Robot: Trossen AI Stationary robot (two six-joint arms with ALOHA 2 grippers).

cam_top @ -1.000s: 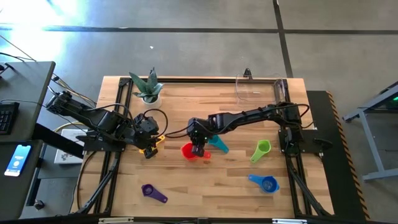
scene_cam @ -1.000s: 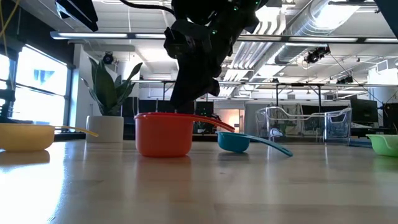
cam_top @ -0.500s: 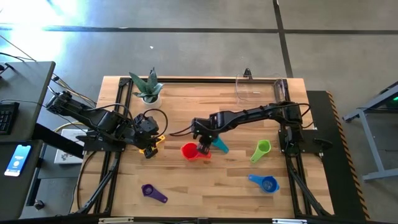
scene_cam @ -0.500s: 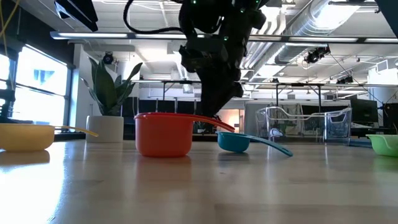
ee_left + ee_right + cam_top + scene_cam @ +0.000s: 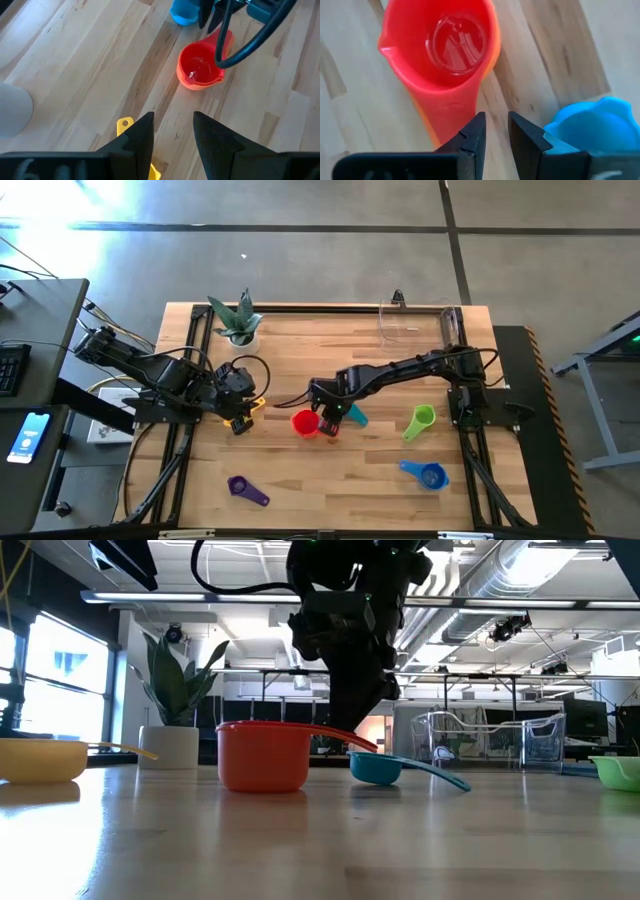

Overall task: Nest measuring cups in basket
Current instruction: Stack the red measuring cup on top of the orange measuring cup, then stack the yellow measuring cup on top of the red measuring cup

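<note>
I should next close my left gripper on the rim of the yellow cup's bowl (image 5: pixel 246 418) (image 5: pixel 155 173), beside where the cup's handle starts.
The red cup (image 5: pixel 304 423) stands upright on the table's middle, with an orange rim showing under it (image 5: pixel 492 50); its flat handle (image 5: pixel 442 120) points toward the teal cup (image 5: pixel 353 416) beside it. My right gripper (image 5: pixel 492 137) hangs over that handle, fingers pointing down with a narrow gap between them, so it is open (image 5: pixel 328 426). My left gripper (image 5: pixel 173 130) waits open above the yellow cup (image 5: pixel 40 760) at the left. The green cup (image 5: pixel 420 421), the blue cup (image 5: pixel 427 474) and the purple cup (image 5: pixel 246 490) lie apart on the wood. The clear basket (image 5: pixel 420 322) sits at the far right. My right gripper comes from above, pointing down, at the red cup's handle (image 5: pixel 445 127) near the bowl. One finger (image 5: pixel 470 137) overlaps the handle's edge and bare wood shows in the gap. I cannot tell whether it touches the handle. The cup stands flat on the table.
A white-potted plant (image 5: pixel 237 322) stands at the far left. The teal cup (image 5: pixel 590 135) lies close by my right gripper's other finger. A black frame borders the tabletop (image 5: pixel 300 480). Bare wood lies between the red cup and the purple cup.
My right gripper has moved toward the table's right, from over the red cup's bowl to over its handle, and has come down a little. The cups have stayed where they were.
</note>
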